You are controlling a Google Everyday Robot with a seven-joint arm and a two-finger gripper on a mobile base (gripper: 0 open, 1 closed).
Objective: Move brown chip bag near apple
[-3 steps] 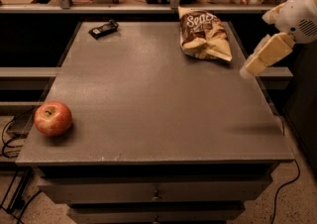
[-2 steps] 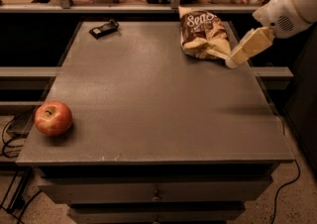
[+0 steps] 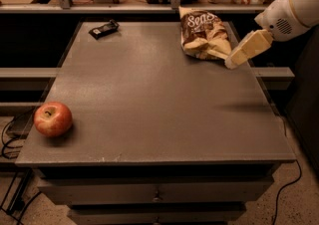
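Next, my gripper will go to the brown chip bag's side (image 3: 218, 39) nearest my white arm and close there.
The brown chip bag (image 3: 203, 34) lies at the far right of the grey table (image 3: 154, 94), dark brown top with white script, pale tan lower part. The red apple (image 3: 52, 118) sits near the front left corner, far from the bag. My gripper (image 3: 232, 61) reaches in from the right on a white arm, its cream-coloured tip just at the bag's right lower edge, above the table.
A small flat black object (image 3: 103, 29) lies at the far left of the table. A shelf rail with boxes and packages runs behind the table. Drawers sit below the front edge, cables on the floor.
My gripper has moved left and toward the chip bag, from beyond the table's right edge to right beside the bag. Bag and apple have not moved.
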